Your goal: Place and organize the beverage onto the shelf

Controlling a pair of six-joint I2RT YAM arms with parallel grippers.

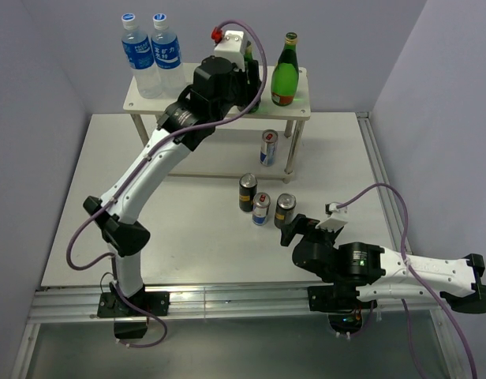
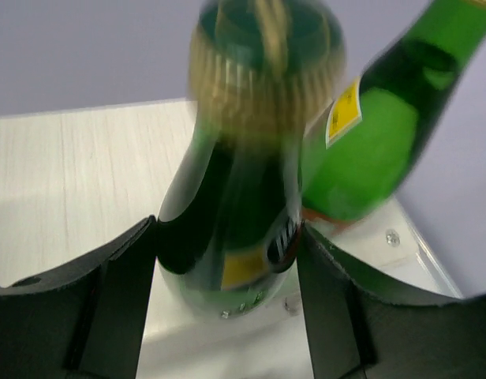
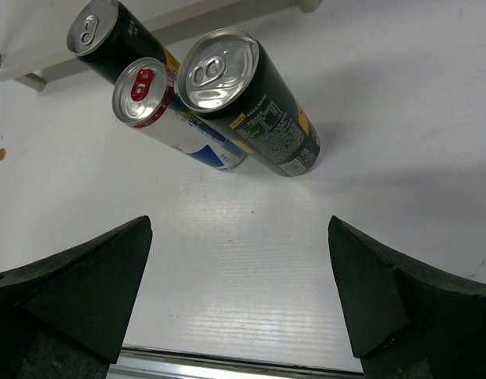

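Note:
The robot's right gripper will next close on the body of the dark can (image 1: 284,214) (image 3: 269,120) that stands nearest its open fingers, in front of the shelf.
My left gripper (image 1: 251,85) is shut on a green glass bottle (image 2: 227,213), its fingers (image 2: 128,276) pressed on both sides, over the shelf's top board (image 1: 300,95). The second green bottle (image 1: 285,73) stands just right of it and also shows in the left wrist view (image 2: 369,150). A slim silver-blue can (image 1: 268,147) stands on the shelf's lower level. On the table stand a dark can (image 1: 248,192), a silver-blue can (image 1: 261,208) and another dark can (image 1: 285,210). My right gripper (image 1: 294,229) is open and empty just in front of them; these cans show in the right wrist view (image 3: 251,103).
Two clear water bottles with blue labels (image 1: 152,54) stand on the left end of the top board. The shelf's front posts (image 1: 290,158) stand behind the cans. A metal rail (image 1: 227,300) runs along the table's near edge. Grey walls close in the back and sides.

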